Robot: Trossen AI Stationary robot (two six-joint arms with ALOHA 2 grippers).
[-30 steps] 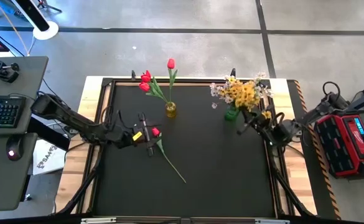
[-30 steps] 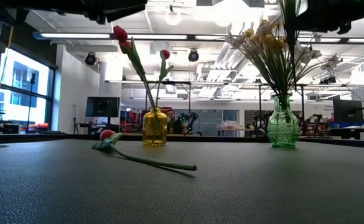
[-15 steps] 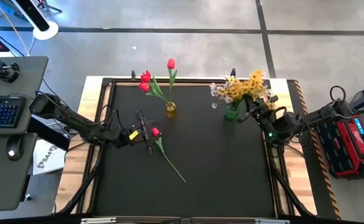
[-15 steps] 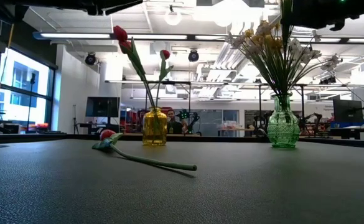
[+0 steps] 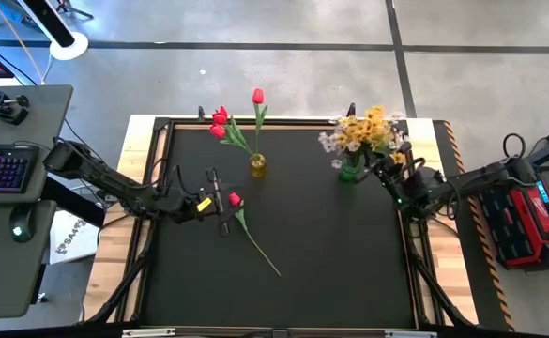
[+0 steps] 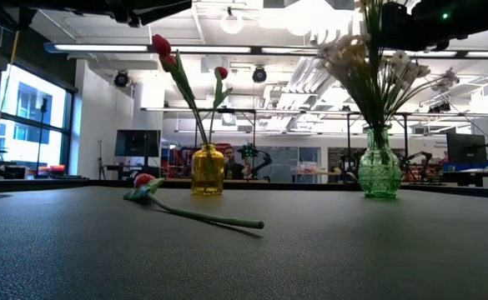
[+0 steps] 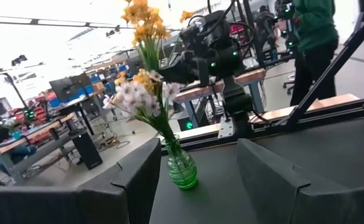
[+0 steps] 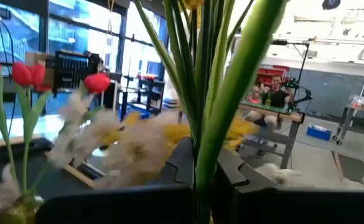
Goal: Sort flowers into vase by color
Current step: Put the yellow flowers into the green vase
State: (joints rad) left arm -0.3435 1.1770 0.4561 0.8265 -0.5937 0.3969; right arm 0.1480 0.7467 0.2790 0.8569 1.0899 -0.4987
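My right gripper is going to let go of the yellow spray in the green vase (image 5: 350,168), among the white sprays.
A red tulip (image 5: 240,214) lies flat on the black mat, its bud beside my left gripper (image 5: 221,202). That gripper hangs open above it and touches nothing. A yellow vase (image 5: 257,166) holds three red tulips (image 5: 221,122). A green vase (image 5: 349,173) holds white sprays (image 6: 348,52). My right gripper (image 5: 388,171) stands just right of the green vase, shut on a green stem. The yellow blossoms (image 5: 368,128) spread over that vase. In the low view they rise past the top of the picture. My right gripper pinches a yellow spray's thick green stem (image 8: 208,144) between its two fingers (image 8: 183,163), which lie across the stem. The stem stands nearly upright, with the blossoms above the fingers. The fingers hide its lower end, so I cannot tell whether it sits in the green vase.
A wooden frame (image 5: 133,225) borders the mat. Open mat lies in front of both vases. A desk with a keyboard (image 5: 2,169) stands off the left edge and a red case (image 5: 523,211) off the right. A person (image 7: 315,43) stands beyond the table.
My right gripper has moved toward the green vase and the far edge, carrying the stem with it. The yellow blossoms have risen and shifted toward the far edge, staying past the top of the low view. The lying tulip has stayed where it was.
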